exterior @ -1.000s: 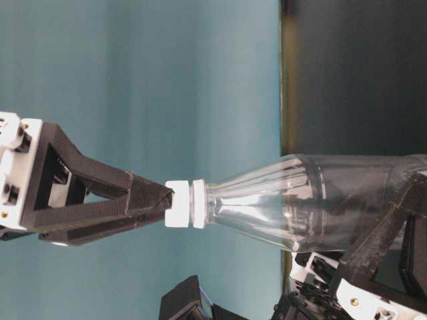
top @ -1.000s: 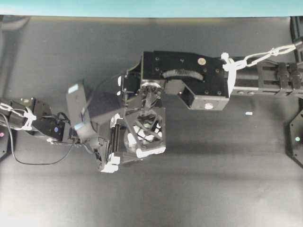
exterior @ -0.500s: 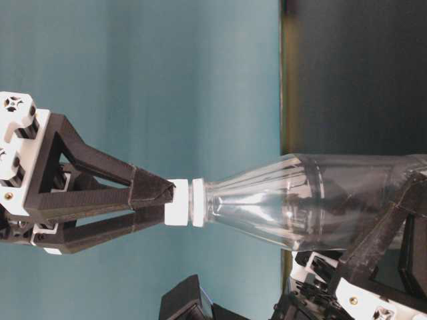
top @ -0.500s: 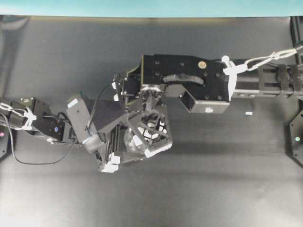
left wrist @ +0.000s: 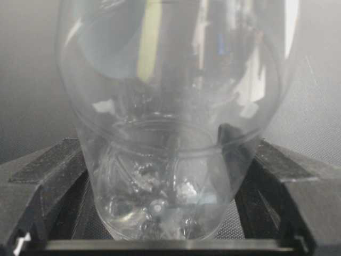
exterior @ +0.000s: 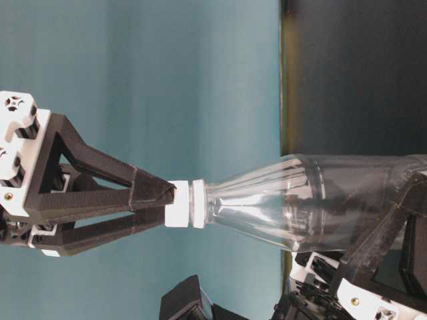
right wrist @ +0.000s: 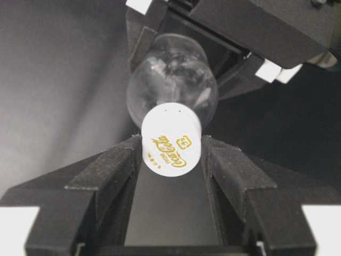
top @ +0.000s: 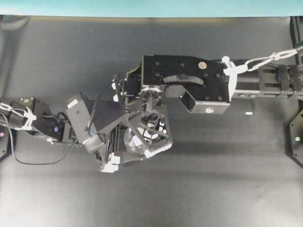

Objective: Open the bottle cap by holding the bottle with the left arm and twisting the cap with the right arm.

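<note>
Next, I open my right gripper, back it off, turn it back and take the cap's lower side [exterior: 183, 204] before twisting, as its fingers pinch only the cap's top edge.
The clear bottle [top: 129, 143] [exterior: 300, 203] stands upright on the dark table, its round body gripped low down by my left gripper [top: 122, 150] [left wrist: 170, 154]. The black fingers [left wrist: 48, 168] press against both sides of the bottle [left wrist: 170, 122]. From above, my right gripper [top: 150, 132] [exterior: 168, 203] [right wrist: 171, 154] is shut on the white bottle cap [exterior: 179, 204] [right wrist: 171, 145], which has gold lettering on top. Its lattice fingers [right wrist: 109, 170] touch the cap's left and right sides. Below the cap, the bottle's shoulder [right wrist: 171, 88] shows, with the left gripper's fingers behind it.
A small white scrap [top: 249, 113] lies on the table to the right, under the right arm [top: 265, 78]. A thin black cable [top: 28, 161] loops beside the left arm's base. A teal wall [top: 151, 7] runs along the table's far edge.
My right gripper has rolled about the bottle's axis while staying shut on the cap, most of it in the first half second. The left wrist stayed still. The bottle stays in place.
</note>
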Controlling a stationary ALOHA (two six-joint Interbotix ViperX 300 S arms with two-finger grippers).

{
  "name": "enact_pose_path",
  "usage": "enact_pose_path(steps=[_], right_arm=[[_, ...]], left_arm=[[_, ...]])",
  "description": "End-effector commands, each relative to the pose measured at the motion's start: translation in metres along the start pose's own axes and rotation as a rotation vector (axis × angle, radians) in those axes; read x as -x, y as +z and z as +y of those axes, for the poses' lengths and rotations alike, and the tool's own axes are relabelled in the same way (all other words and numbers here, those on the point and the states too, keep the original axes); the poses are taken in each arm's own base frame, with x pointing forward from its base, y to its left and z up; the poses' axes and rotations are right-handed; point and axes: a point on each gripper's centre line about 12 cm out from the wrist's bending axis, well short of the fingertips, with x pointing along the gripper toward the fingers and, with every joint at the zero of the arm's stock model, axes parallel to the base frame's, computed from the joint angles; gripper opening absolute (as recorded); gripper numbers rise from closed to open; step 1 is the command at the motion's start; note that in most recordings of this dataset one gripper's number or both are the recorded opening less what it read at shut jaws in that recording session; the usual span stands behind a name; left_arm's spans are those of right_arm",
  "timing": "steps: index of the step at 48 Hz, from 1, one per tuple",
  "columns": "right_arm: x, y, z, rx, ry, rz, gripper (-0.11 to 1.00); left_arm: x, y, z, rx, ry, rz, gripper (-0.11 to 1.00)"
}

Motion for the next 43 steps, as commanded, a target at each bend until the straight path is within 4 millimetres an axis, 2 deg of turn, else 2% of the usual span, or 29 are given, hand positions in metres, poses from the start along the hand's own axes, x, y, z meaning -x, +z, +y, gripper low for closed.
enact_pose_path(steps=[1, 5, 7, 13, 16, 26, 32, 39, 43], right_arm=[[0.003, 0.009, 0.018, 0.034, 0.001, -0.018, 0.37], [0.004, 0.009, 0.015, 0.033, -0.02, -0.02, 0.38], [0.005, 0.009, 0.015, 0.037, -0.039, -0.02, 0.41], [0.009, 0.012, 0.013, 0.029, -0.091, -0.041, 0.7], [0.012, 0.013, 0.013, 0.03, -0.106, -0.053, 0.77], [0.023, 0.012, 0.022, -0.015, -0.102, -0.08, 0.76], [0.036, 0.013, 0.034, -0.125, -0.063, -0.116, 0.78], [0.045, 0.01, 0.036, -0.309, -0.049, -0.117, 0.8], [0.052, 0.011, 0.036, -0.528, -0.035, -0.128, 0.8]], left_arm=[[-0.001, -0.008, 0.002, 0.006, 0.006, 0.033, 0.83], [-0.001, -0.007, 0.002, 0.006, 0.006, 0.029, 0.83], [-0.001, -0.007, 0.002, 0.005, 0.006, 0.03, 0.83], [-0.001, -0.008, 0.002, 0.005, 0.006, 0.032, 0.83], [-0.001, -0.008, 0.001, 0.005, 0.005, 0.032, 0.83], [0.0, -0.008, 0.003, 0.008, 0.009, 0.035, 0.83], [0.0, -0.009, 0.003, 0.008, 0.009, 0.038, 0.83], [0.0, -0.01, 0.003, 0.009, 0.01, 0.039, 0.83], [0.0, -0.01, 0.003, 0.009, 0.01, 0.039, 0.83]])
